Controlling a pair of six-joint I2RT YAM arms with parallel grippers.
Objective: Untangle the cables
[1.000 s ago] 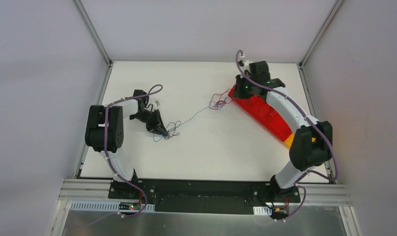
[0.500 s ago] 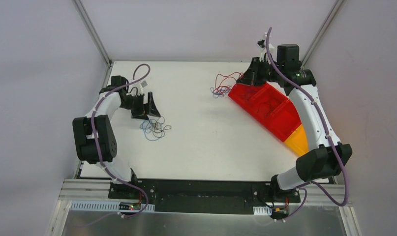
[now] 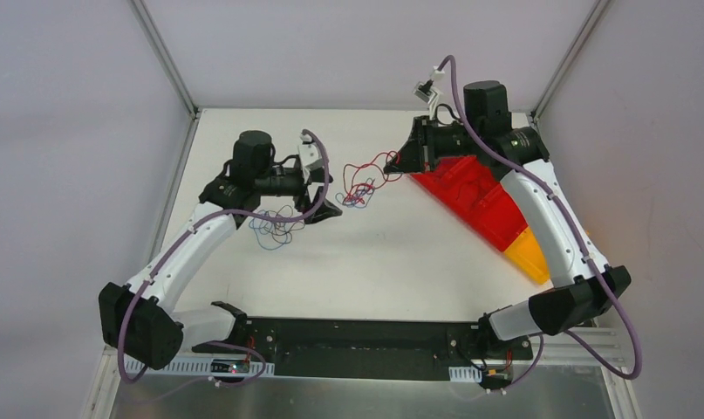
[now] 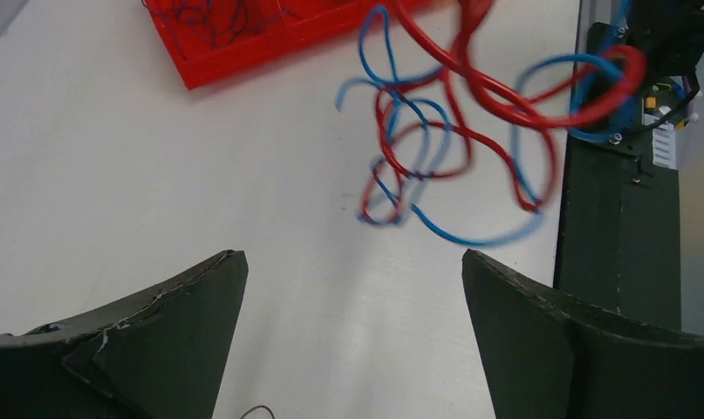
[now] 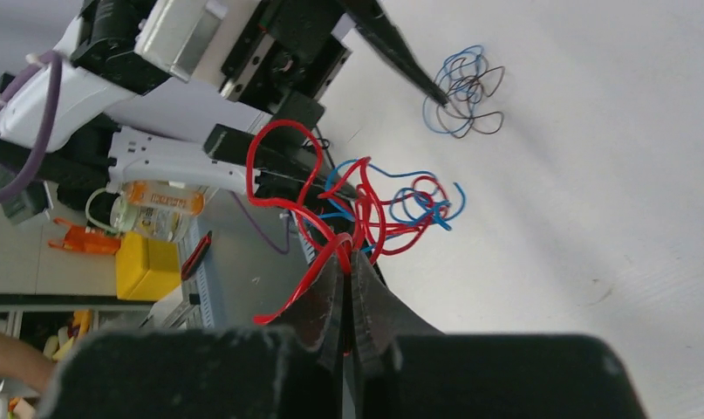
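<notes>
The blue cable winds through the red cable in the robot's right gripper, so next the left gripper takes the blue cable's low loop (image 4: 479, 242) and pulls it away.
My right gripper (image 3: 400, 164) is shut on a red strand of the cables, and a red and blue tangle (image 3: 358, 188) hangs from it above the table. In the right wrist view the jaws (image 5: 348, 253) pinch the red wire, with the tangle (image 5: 379, 205) dangling just beyond. My left gripper (image 3: 330, 196) is open and empty, right beside that tangle. Its wrist view shows the two fingers spread wide (image 4: 348, 262) with the red and blue loops (image 4: 470, 113) ahead of them, untouched. A second bunch of blue and dark cables (image 3: 274, 227) (image 5: 466, 92) lies loose on the table under the left arm.
A red tray with an orange end (image 3: 505, 229) lies slanted at the right, under the right arm; some thin wires lie inside it (image 4: 217, 17). Metal frame posts stand at the table's far corners. The black base rail (image 3: 357, 345) runs along the near edge.
The left gripper opened, dropped the blue and dark bunch on the table, and swung right toward the middle. The right gripper raised the red and blue tangle and brought it left.
</notes>
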